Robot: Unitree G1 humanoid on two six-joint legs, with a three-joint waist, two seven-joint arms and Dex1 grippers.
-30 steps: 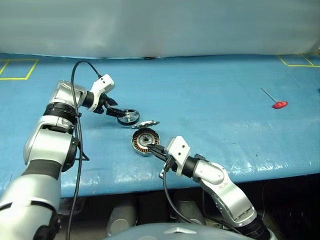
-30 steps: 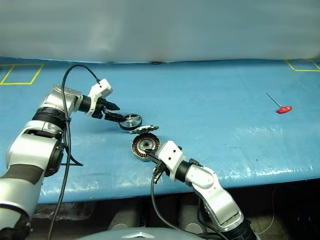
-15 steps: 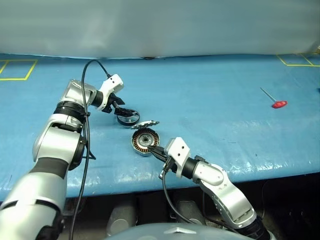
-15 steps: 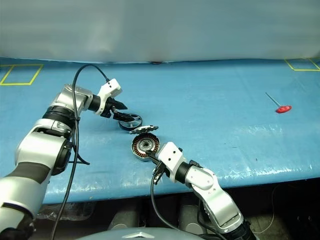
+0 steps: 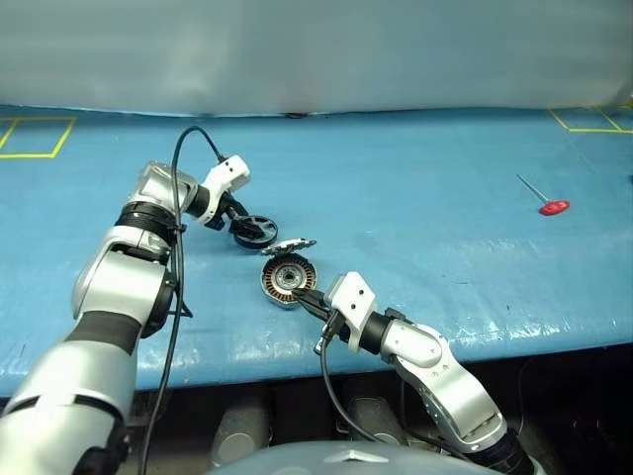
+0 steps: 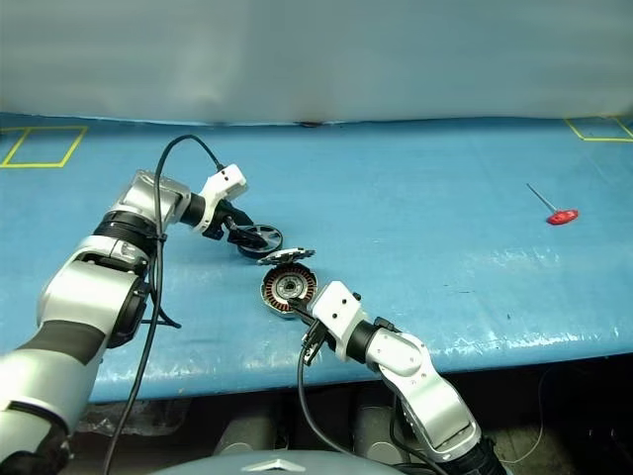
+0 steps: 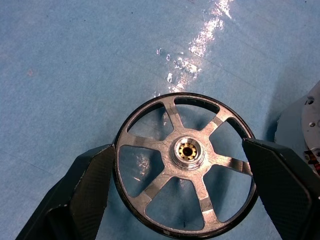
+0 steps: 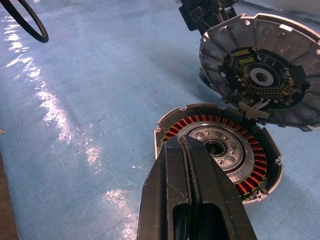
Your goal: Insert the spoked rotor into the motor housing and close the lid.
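Observation:
My left fingers straddle the spoked rotor's rim, which must fit inside the motor housing, so next I grip its central hub (image 7: 188, 152).
The spoked rotor (image 7: 186, 150), black-rimmed with silver spokes, lies flat on the blue table. My left gripper (image 5: 246, 227) is open and straddles it, with one black finger (image 7: 82, 192) at each side of the rim. Just nearer me is the motor housing (image 5: 286, 278), its copper windings facing up. The lid (image 8: 261, 76) stands tilted open at the housing's far edge and shows its dark ribbed inside. My right gripper (image 8: 187, 144) is shut, with its tips at the housing's near rim and nothing between them.
A red-handled tool (image 5: 550, 205) lies far to the right on the blue table (image 5: 415, 188). Yellow tape squares (image 5: 35, 137) mark the far corners. A black cable (image 5: 178, 158) arcs over my left wrist. The table's front edge (image 5: 247, 356) runs under my right forearm.
My left gripper has moved right and down towards the rotor, and its fingers now sit on either side of the rim. The right arm, housing and lid have not moved.

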